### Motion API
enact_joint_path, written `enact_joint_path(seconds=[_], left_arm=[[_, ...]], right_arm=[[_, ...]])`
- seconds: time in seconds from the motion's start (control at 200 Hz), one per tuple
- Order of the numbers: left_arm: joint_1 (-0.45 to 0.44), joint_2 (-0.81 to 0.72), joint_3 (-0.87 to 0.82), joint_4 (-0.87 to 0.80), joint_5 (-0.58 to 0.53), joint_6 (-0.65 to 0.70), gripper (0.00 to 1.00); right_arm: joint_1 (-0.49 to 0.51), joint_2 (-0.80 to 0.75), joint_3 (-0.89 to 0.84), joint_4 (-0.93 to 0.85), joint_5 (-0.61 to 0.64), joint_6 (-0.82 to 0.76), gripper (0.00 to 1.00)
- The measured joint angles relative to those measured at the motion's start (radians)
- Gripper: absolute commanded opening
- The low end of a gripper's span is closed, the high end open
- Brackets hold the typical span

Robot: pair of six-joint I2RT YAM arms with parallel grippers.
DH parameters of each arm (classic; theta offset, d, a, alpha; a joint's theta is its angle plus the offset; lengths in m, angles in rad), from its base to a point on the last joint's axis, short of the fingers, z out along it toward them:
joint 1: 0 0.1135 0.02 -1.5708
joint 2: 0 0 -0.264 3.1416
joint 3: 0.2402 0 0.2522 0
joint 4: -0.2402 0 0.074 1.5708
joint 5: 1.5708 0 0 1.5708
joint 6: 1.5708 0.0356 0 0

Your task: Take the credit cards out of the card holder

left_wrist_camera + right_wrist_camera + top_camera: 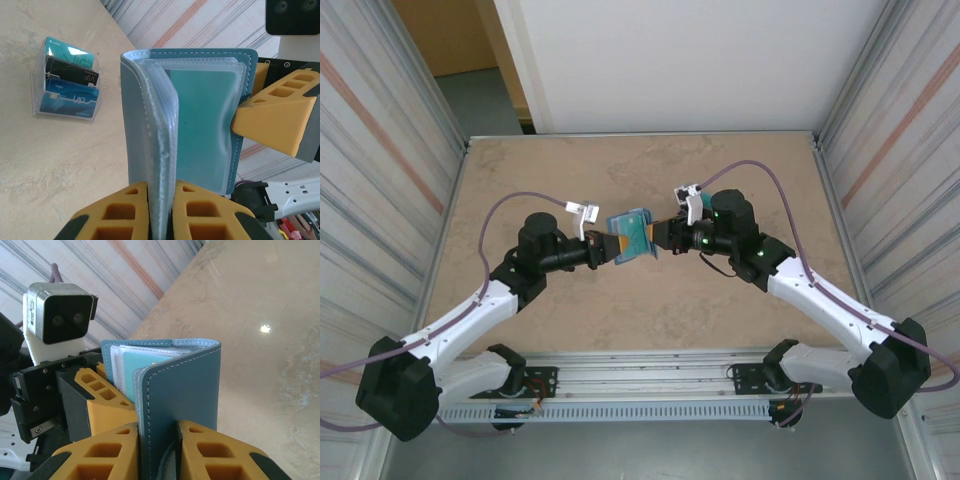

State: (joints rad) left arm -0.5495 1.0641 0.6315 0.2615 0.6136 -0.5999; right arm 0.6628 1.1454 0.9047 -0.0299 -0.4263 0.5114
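Observation:
Next, my right gripper takes hold of the cover point(145, 402) again by its edge and lowers the half-open card holder, which both my grippers hold, to free my left gripper.
The teal-blue card holder point(632, 235) hangs half open above the table's middle, held from both sides. My left gripper point(161, 187) is shut on its grey-blue lined flap and clear sleeves point(150, 115). My right gripper point(157, 426) is shut on the other cover point(185, 385), closure tab between its fingers. A teal credit card point(202, 120) sits in a clear sleeve inside, also seen from the right wrist point(135, 365). Three more credit cards, teal, black and blue point(70, 82), stand in a clear rack on the table.
A yellow right finger point(272, 117) presses the holder's far cover. The left wrist camera block point(60, 315) sits close behind the holder. Striped walls point(380, 130) flank the marble-look table point(570, 310), with a metal rail along its near edge point(650, 365).

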Motion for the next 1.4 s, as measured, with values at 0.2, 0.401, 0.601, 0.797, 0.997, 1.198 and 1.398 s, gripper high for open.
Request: enact_joint_path(seconds=[0.2, 0.401, 0.601, 0.797, 0.997, 1.198, 1.398], left_arm=[[0.001, 0.000, 0.000, -0.006, 0.000, 0.000, 0.00], [0.001, 0.000, 0.000, -0.002, 0.008, 0.000, 0.00], [0.001, -0.011, 0.000, 0.005, 0.024, 0.012, 0.00], [0.001, -0.023, 0.000, 0.000, 0.026, 0.024, 0.00], [0.001, -0.027, 0.000, -0.011, 0.026, 0.025, 0.00], [0.001, -0.027, 0.000, -0.027, 0.026, 0.027, 0.00], [0.001, -0.027, 0.000, -0.028, 0.026, 0.027, 0.00]], right_arm=[[0.000, 0.008, 0.003, 0.000, -0.018, 0.000, 0.15], [-0.006, 0.008, 0.003, 0.015, -0.037, 0.010, 0.12], [-0.022, 0.014, -0.015, 0.093, -0.132, 0.081, 0.11], [-0.022, 0.029, -0.015, 0.128, -0.174, 0.117, 0.09], [-0.005, 0.024, -0.013, 0.086, -0.101, 0.106, 0.23], [0.027, 0.021, 0.004, 0.002, 0.027, 0.078, 0.31], [0.050, 0.023, 0.029, -0.063, 0.120, 0.051, 0.42]])
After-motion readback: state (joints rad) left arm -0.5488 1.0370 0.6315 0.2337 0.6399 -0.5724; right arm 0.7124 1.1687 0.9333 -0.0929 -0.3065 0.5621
